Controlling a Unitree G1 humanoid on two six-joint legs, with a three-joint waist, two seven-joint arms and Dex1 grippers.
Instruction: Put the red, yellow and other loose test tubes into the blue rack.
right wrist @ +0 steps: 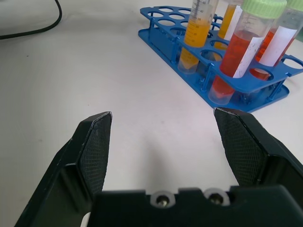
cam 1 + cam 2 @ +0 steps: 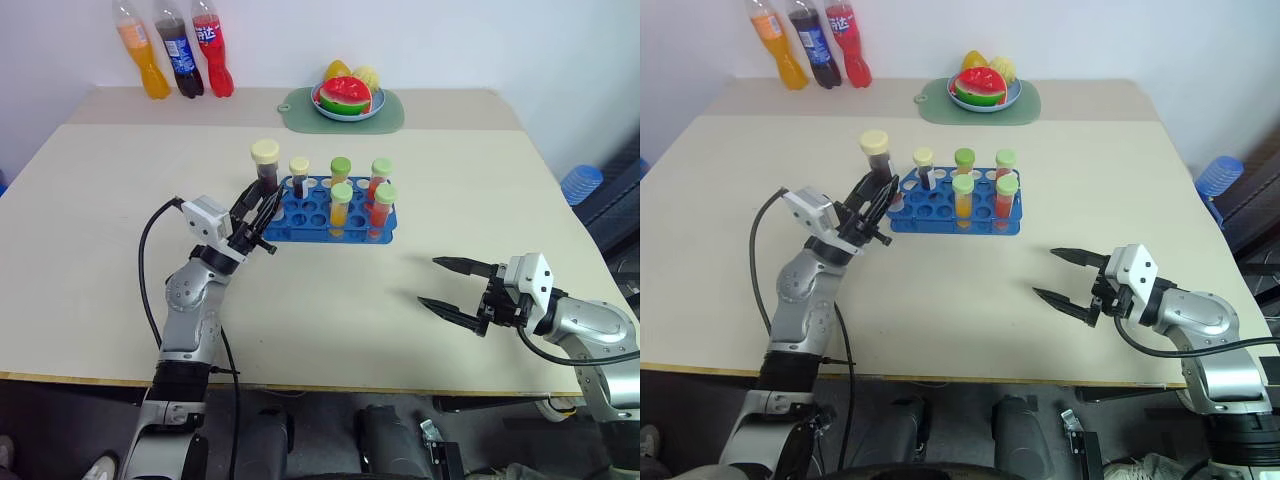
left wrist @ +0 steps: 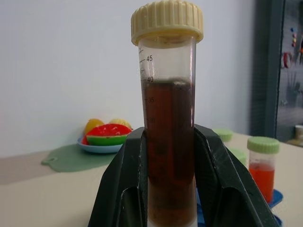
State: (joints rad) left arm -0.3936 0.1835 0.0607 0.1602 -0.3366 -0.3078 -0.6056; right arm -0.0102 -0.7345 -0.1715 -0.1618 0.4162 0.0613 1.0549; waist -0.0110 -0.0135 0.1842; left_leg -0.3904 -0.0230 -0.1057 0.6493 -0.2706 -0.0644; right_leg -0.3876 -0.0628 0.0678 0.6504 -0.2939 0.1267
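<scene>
My left gripper needs to release the dark red-brown tube in the blue rack [image 2: 302, 219], in front of the standing tube with the cream cap.
My left gripper [image 2: 262, 205] is shut on a test tube [image 3: 168, 123] with dark red-brown liquid and a cream cap [image 2: 265, 151]. It holds the tube upright, lifted just above the left end of the blue rack [image 2: 320, 222]. Several capped tubes stand in the rack: one with a cream cap [image 2: 299, 168], and green-capped ones with yellow [image 2: 341, 205] and red [image 2: 382, 208] liquid. Over the table's front right my right gripper [image 2: 445, 282] is open and holds nothing. It points left toward the rack [image 1: 246, 90], well short of it.
Three soda bottles [image 2: 180, 50] stand at the table's back left. A plate of toy fruit [image 2: 345, 98] rests on a green mat [image 2: 390, 115] at the back centre. A black cable [image 2: 148, 270] loops beside the left arm. A blue stack [image 2: 581, 183] sits beyond the table's right edge.
</scene>
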